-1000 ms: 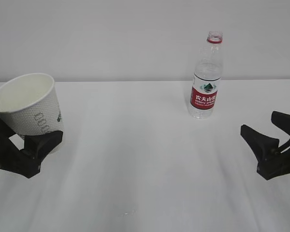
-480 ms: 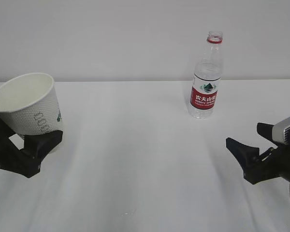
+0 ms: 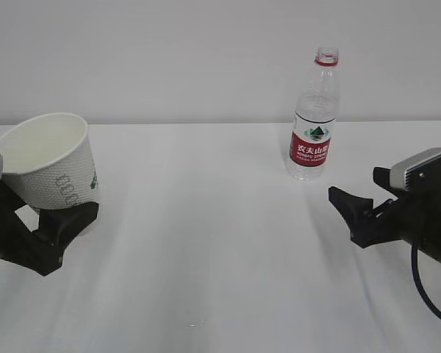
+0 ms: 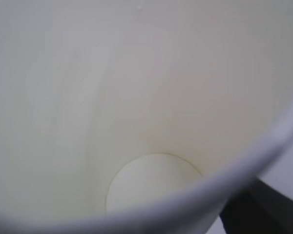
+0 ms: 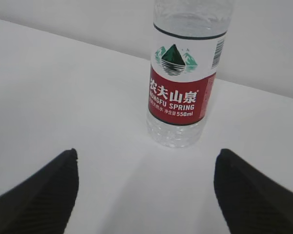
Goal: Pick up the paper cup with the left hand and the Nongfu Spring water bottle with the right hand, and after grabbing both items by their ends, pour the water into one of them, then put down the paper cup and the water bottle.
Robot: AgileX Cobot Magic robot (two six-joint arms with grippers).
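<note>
My right gripper should grip the red lower part of the label [image 3: 309, 151] [image 5: 177, 101] on the Nongfu Spring water bottle, just above the bottom of the bottle.
At the far left the white paper cup [image 3: 51, 162] leans with its mouth up and toward the camera. My left gripper [image 3: 73, 215] is shut on its lower end, and one black finger [image 3: 67, 220] shows under it. The cup's pale inside [image 4: 136, 97] fills the left wrist view and looks dry, with a dark finger [image 4: 263, 209] at the bottom right. The capless Nongfu Spring water bottle [image 3: 313, 125] stands upright at the back right, red label facing me. Whether it holds water I cannot tell. My right gripper [image 3: 352, 184] is open, short of the bottle [image 5: 180, 92] and low over the table, jaws spread wide [image 5: 147, 152].
A white table [image 3: 206, 243] runs across the view, with a plain white wall [image 3: 169, 59] behind it. A black cable [image 3: 426, 294] trails from the right arm near the lower right edge.
The right gripper has moved left and inward toward the bottle, and its jaws have stayed about as wide open. The left gripper and the cup have barely shifted.
</note>
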